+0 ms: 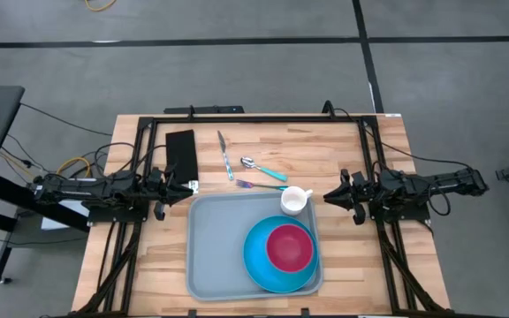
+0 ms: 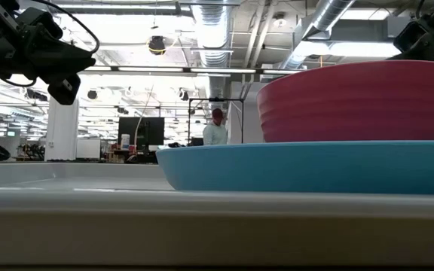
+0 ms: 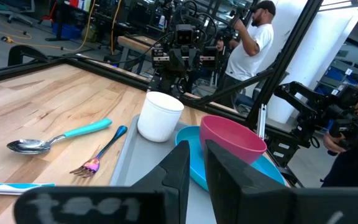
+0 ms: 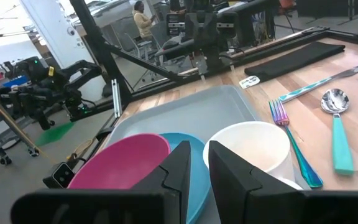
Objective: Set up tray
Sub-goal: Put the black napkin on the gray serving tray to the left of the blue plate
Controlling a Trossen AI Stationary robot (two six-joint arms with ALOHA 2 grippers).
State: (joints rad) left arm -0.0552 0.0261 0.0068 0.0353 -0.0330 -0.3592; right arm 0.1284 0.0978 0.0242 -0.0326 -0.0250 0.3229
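The black napkin's near end (image 1: 188, 178) is beside the tray's far corner. My left gripper goes there next and closes on it.
The grey-blue tray (image 1: 215, 252) lies on the wooden table near its front edge. A round blue plate (image 1: 259, 265) rests on the tray's right half, with a pink bowl (image 1: 290, 247) standing on it. A white cup (image 1: 295, 200) stands upright at the tray's far right corner. My left gripper (image 1: 189, 187) is part open and empty just off the tray's far left corner. My right gripper (image 1: 329, 196) is part open and empty to the right of the cup, pointing at it with a gap between. The cup also shows in the right wrist view (image 4: 250, 149).
A fork (image 1: 259, 185), a teal-handled spoon (image 1: 263, 168) and a knife (image 1: 225, 155) lie on the wood beyond the tray. A black napkin (image 1: 181, 152) lies at the far left. A black frame (image 1: 254, 119) borders the table. A person (image 3: 247, 46) stands beyond it.
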